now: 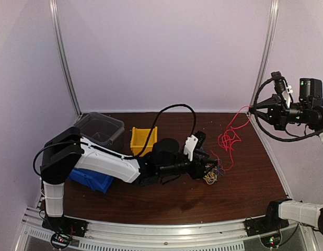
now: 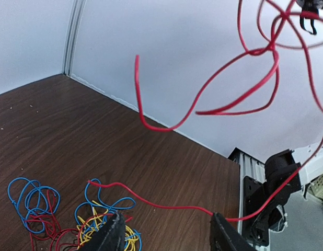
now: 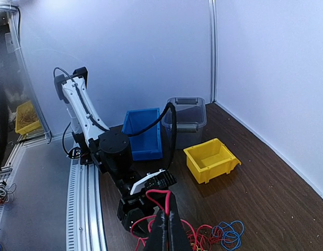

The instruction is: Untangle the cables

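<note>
The red cable hangs in crossed loops under my right gripper, so I need to grab the red cable's loose end (image 2: 101,184) with my left gripper and pull it toward the bins.
A small bundle of blue, red and yellow cables (image 1: 210,175) lies on the brown table. In the left wrist view the bundle (image 2: 72,222) is at the bottom left. My left gripper (image 1: 206,168) is low over the bundle and open (image 2: 166,238); its left finger (image 2: 112,235) is over the bundle's edge. A long red cable (image 1: 228,140) rises from the bundle to my right gripper (image 1: 252,110), which is high at the right. In the right wrist view that gripper (image 3: 166,230) is shut on the red cable (image 3: 162,195). The red cable (image 2: 229,99) loops in the air and crosses between my left fingers.
A yellow bin (image 1: 143,140), a clear open container (image 1: 100,128) and a blue bin (image 1: 91,179) stand at the left half of the table. The same yellow bin (image 3: 211,159), blue bin (image 3: 143,133) and clear container (image 3: 185,120) show in the right wrist view. White walls enclose the table.
</note>
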Tool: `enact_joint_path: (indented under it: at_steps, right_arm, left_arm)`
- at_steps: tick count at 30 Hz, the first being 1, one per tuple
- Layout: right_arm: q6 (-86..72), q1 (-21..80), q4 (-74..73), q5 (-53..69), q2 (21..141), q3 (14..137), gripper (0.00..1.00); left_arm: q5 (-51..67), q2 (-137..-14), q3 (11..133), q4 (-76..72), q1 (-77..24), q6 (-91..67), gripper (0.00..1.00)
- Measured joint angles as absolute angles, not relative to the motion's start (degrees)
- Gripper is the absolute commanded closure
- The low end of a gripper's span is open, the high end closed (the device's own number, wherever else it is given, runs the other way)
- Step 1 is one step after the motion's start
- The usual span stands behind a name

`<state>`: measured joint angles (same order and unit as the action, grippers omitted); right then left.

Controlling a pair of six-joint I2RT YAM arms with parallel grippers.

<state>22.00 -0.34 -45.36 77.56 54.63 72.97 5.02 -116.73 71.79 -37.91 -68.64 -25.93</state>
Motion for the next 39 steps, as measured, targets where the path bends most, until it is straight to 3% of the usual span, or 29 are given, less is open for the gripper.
enact_joint_path:
  at_steps: [4, 10, 13, 14, 17, 20, 25, 28, 30, 36, 39]
  right_arm:
    - [21.74, -0.34, -45.32, 77.52, 54.06, 72.95, 1.0]
    - [21.12, -0.34, -44.88, 77.54, 53.8, 72.42, 1.0]
    - [20.43, -0.34, -44.03, 77.47, 53.8, 71.18, 1.0]
    - [20.27, -0.34, -43.94, 77.41, 53.8, 70.91, 1.0]
    - [20.1, -0.34, -43.9, 77.06, 53.69, 70.81, 1.0]
    - [19.99, -0.34, -43.9, 77.03, 53.41, 70.81, 1.0]
    - [18.61, -0.34, -42.85, 77.12, 53.01, 70.81, 1.0]
    - [18.02, -0.34, -42.52, 77.12, 53.01, 70.81, 1.0]
    - [17.78, -0.34, -42.41, 77.14, 53.01, 70.81, 1.0]
    - [17.54, -0.34, -42.17, 77.14, 52.99, 70.81, 1.0]
    - [17.54, -0.34, -42.17, 77.14, 52.9, 70.81, 1.0]
  left_arm:
    - [7.05, -117.05, 72.99, -40.32, -66.98, -32.23, 0.5]
    - [11.81, -120.99, 75.83, -45.32, -64.58, -36.93, 0.45]
    - [14.0, -123.79, 78.94, -46.5, -64.62, -38.57, 0.5]
    - [14.52, -124.64, 79.85, -46.87, -64.71, -39.2, 0.53]
    - [16.36, -126.76, 82.26, -48.31, -64.73, -41.04, 0.82]
    - [17.72, -128.51, 84.16, -50.09, -64.82, -43.11, 1.0]
    - [18.59, -128.92, 84.25, -52.16, -64.82, -44.56, 1.0]
    - [18.7, -128.92, 84.23, -53.41, -64.82, -45.12, 0.61]
    - [18.57, -128.92, 84.23, -53.52, -64.82, -45.28, 0.51]
    - [18.24, -128.99, 84.6, -53.3, -64.82, -46.28, 0.49]
    - [19.29, -129.54, 86.17, -54.11, -64.82, -47.11, 0.62]
